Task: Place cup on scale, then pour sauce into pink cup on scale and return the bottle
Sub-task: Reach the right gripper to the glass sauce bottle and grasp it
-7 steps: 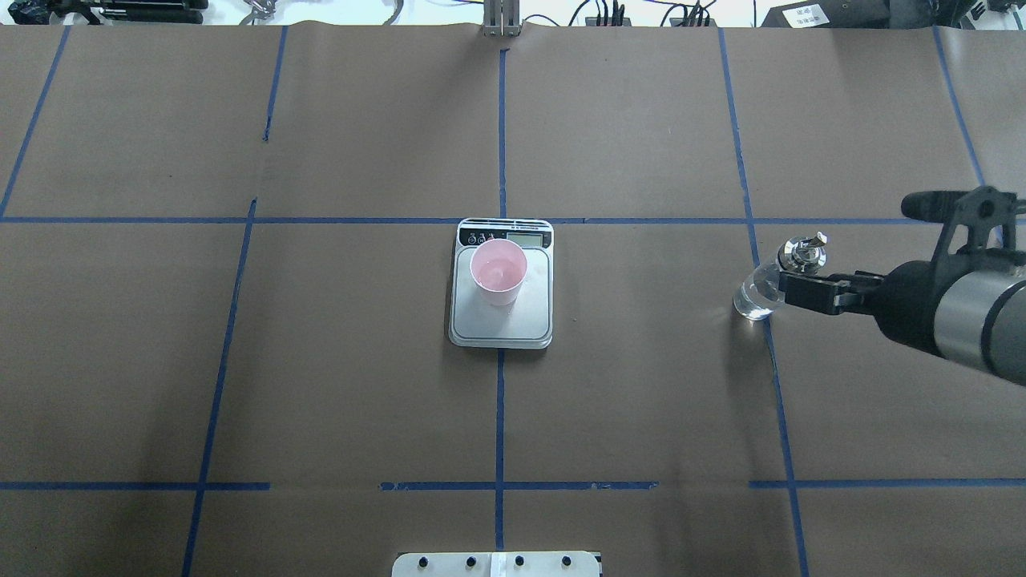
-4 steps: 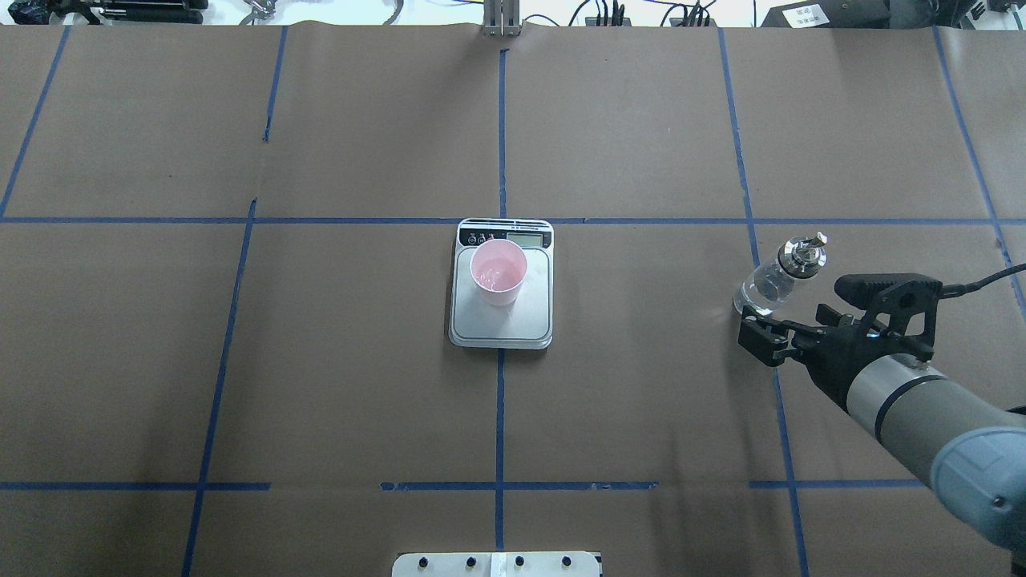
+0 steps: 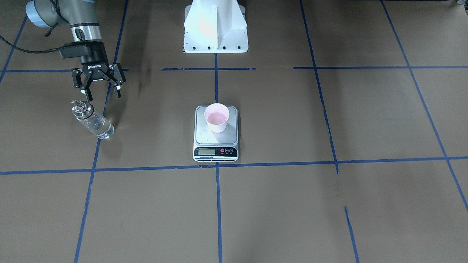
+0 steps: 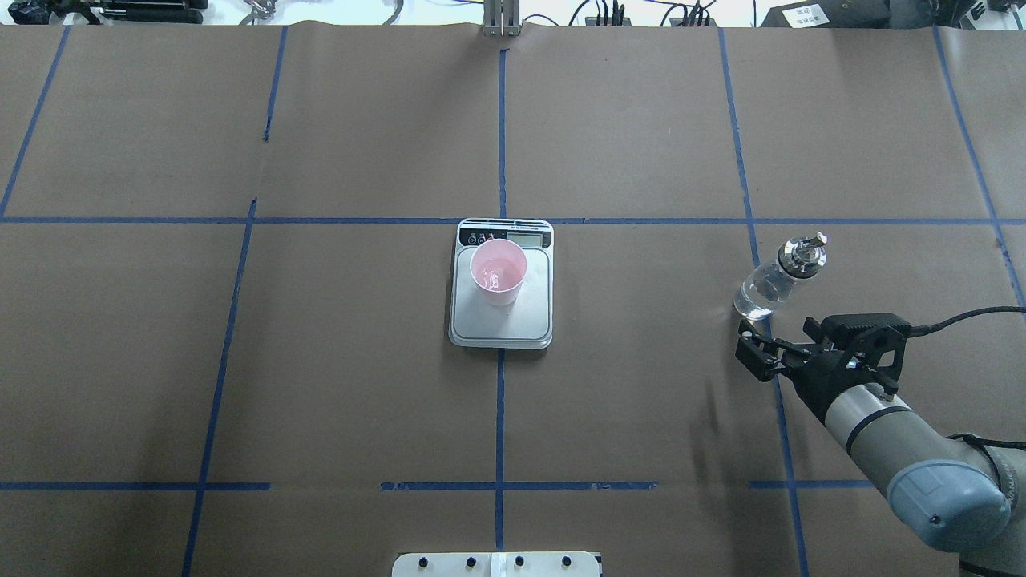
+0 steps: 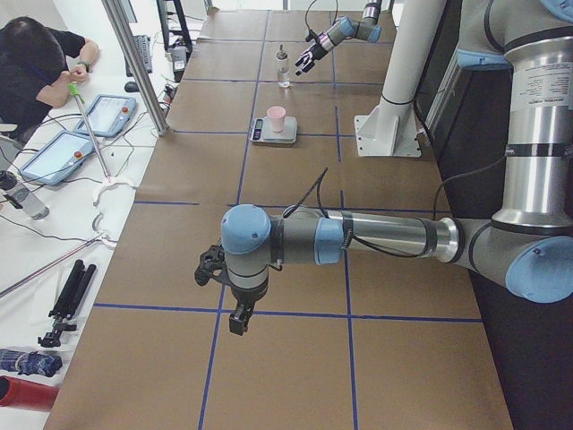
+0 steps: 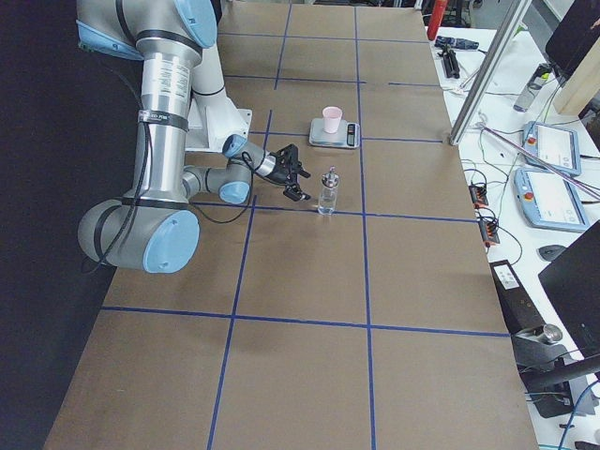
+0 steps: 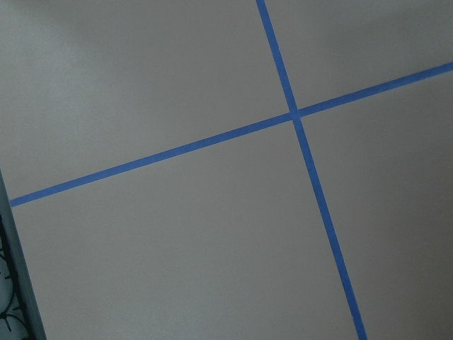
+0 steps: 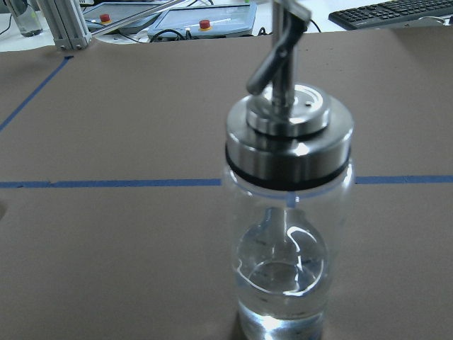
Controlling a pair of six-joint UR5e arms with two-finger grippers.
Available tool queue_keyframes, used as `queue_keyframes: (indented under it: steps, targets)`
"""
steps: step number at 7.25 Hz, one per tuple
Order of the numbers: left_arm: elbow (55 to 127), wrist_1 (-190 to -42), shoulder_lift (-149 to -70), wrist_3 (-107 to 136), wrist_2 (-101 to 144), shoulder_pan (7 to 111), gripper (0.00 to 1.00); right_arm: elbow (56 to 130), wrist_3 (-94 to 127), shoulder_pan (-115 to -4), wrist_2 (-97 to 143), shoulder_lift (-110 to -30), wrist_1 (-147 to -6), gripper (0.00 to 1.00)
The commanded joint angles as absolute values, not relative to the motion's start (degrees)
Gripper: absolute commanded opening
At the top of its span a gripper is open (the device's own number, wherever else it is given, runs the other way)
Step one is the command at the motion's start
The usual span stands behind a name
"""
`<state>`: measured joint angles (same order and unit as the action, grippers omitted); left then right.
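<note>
Next, my right gripper grabs the clear glass bottle by the bottle's upper body [image 3: 90,121] [image 8: 289,221], under its silver cap.
The pale pink cup [image 4: 498,271] [image 3: 216,117] stands upright on the silver-grey scale [image 4: 501,324] [image 3: 215,138] at the table's middle. A little liquid shows in its bottom. The clear glass bottle [image 4: 773,280] [image 3: 91,119] [image 8: 287,212] with its silver cap stands alone on the table to the right, a low pool of clear sauce [image 8: 283,280] in it. My right gripper [image 4: 751,353] [image 3: 104,95] is open just on the robot's side of the bottle, apart from it. My left gripper [image 5: 231,309] shows only in the exterior left view; I cannot tell whether it is open.
The white robot base [image 3: 215,27] sits at the table's near edge. My left arm [image 5: 376,235] stretches low over the table's left end. A person [image 5: 36,63] with tablets sits beyond the far edge. Blue tape lines cross the brown paper.
My right gripper, earlier higher up near the bottle, has come down on the robot's side of it. The bottle stays standing. Cup and scale have not moved.
</note>
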<state>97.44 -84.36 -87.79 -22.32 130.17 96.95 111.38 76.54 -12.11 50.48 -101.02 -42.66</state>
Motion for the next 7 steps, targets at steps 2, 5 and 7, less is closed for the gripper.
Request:
queue_keyframes:
  steps: [2,5,7]
  targets:
    - [97.6,-84.5,-87.9,-22.3,130.2,96.9,1.00,109.7,75.9,-11.9,47.7,-100.5,-41.8,1.00]
    - [98.1,-84.4,-87.9,-22.2,130.2,96.9,1.00,108.0,70.6,-12.0,42.3,-98.3,-41.9,1.00]
    - [98.2,-84.5,-87.9,-22.2,130.2,96.9,1.00,107.1,70.6,-12.1,41.2,-98.3,-41.9,1.00]
